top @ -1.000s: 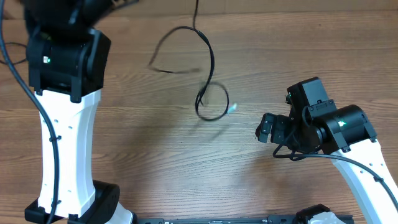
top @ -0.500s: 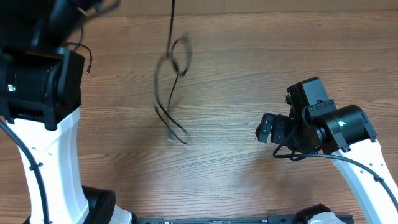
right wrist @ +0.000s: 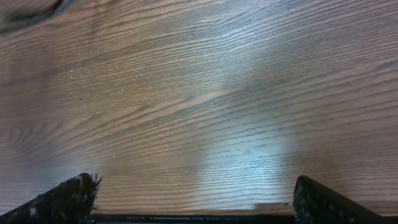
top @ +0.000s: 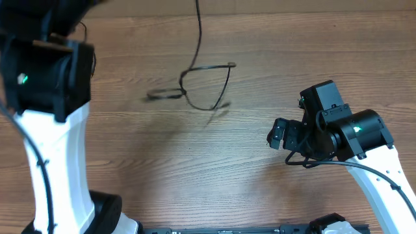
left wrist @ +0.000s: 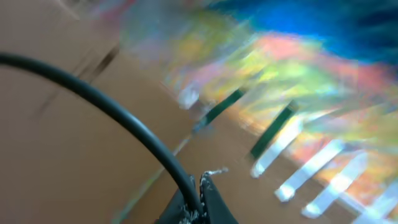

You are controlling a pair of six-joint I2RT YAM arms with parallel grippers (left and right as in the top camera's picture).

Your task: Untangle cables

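The robot's right gripper needs to next go to the black cable's hanging loop and close on the loop's side (top: 225,83) nearest to that gripper.
A thin black cable (top: 198,39) hangs down from beyond the top edge in the overhead view. Its lower end forms a blurred loose loop (top: 227,81) above the wooden table (top: 162,175). In the left wrist view my left gripper (left wrist: 198,191) is shut on this cable (left wrist: 124,117), which arcs away to the left from between the fingertips. The left gripper itself is out of the overhead view. My right gripper (top: 276,135) rests low over the table to the right of the loop. It is open, its fingertips (right wrist: 79,194) far apart over bare wood, and nothing is between them.
The left arm's white column (top: 55,156) and black wrist block (top: 45,75) fill the left side. The right arm's black body (top: 338,130) sits at the right. The left wrist view's background is a coloured blur.
The hanging cable has swung: its loop went higher, spreading sideways. The left arm shifted slightly. The right arm has not moved.
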